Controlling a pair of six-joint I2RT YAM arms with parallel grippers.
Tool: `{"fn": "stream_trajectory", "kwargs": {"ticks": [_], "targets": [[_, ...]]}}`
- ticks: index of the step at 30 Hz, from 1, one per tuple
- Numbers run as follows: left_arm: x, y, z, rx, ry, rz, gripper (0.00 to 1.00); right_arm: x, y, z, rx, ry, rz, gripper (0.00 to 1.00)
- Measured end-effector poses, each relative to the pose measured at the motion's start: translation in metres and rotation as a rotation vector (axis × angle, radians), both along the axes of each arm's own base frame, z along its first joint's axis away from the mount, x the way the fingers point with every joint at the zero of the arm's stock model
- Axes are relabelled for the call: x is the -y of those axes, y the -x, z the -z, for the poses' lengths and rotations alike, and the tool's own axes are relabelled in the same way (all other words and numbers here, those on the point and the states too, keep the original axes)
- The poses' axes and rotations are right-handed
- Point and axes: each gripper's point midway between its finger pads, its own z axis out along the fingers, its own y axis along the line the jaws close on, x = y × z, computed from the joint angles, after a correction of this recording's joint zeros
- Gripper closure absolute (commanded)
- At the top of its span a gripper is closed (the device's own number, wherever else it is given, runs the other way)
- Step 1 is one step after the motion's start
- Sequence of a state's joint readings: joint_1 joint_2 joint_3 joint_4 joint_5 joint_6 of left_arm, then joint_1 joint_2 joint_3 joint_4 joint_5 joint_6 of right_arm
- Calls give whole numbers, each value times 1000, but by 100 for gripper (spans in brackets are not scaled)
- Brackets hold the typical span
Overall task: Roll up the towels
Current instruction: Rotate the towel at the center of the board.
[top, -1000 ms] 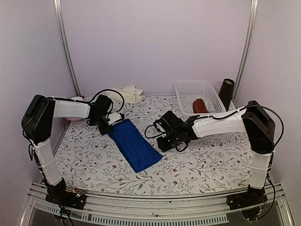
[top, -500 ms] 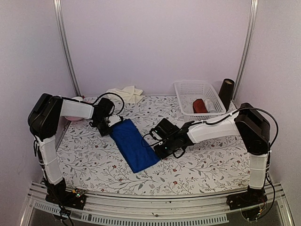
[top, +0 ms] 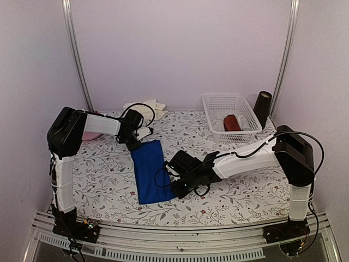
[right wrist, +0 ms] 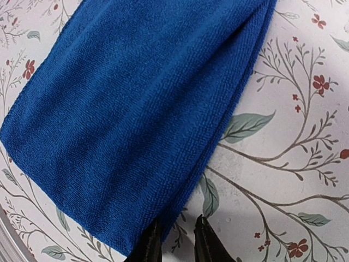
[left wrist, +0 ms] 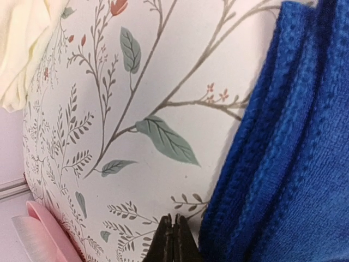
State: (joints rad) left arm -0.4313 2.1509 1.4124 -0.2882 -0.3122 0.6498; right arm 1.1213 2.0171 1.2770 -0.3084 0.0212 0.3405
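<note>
The blue towel sits crooked with my left gripper closed next to its far edge, so my left gripper needs to lift away and straighten it by the towel's near corner (top: 140, 202).
The royal blue towel (top: 148, 172) lies folded in a long strip on the flowered tablecloth, running from far to near. My left gripper (top: 143, 134) is shut and empty, its tips (left wrist: 173, 241) on the cloth just beside the blue towel's (left wrist: 289, 164) far edge. My right gripper (top: 174, 185) is low at the strip's near right side. Its fingers (right wrist: 150, 244) stand slightly apart, one against the blue towel's (right wrist: 136, 120) edge, with bare cloth between them. The cream towel (top: 145, 108) lies crumpled at the back, also at the corner of the left wrist view (left wrist: 22, 49).
A white basket (top: 218, 103) at the back right holds a dark red roll (top: 232, 122). A dark cylinder (top: 263, 108) stands to its right. A pink object (top: 94, 134) lies by the left wall. Walls close in on three sides.
My right arm swept left and nearer, pushing the blue towel's near end left so the strip lies straighter. My left gripper moved right and back beside the far end.
</note>
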Motion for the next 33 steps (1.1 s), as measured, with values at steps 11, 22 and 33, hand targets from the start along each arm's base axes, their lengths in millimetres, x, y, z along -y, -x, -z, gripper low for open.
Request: {"fn": "stream_trajectory", "kwargs": {"ticks": [11,22,33], "targets": [[-18,-6,-39,17,71,-9,96,23,-29,-25,80,33,71,78],[41,26,-52,-112,286,165,100,-28,-59,-61,137,-104,0,79],[32,34,-2,-201,200,105,100,-22,-72,-4,54,-46,23,88]]}}
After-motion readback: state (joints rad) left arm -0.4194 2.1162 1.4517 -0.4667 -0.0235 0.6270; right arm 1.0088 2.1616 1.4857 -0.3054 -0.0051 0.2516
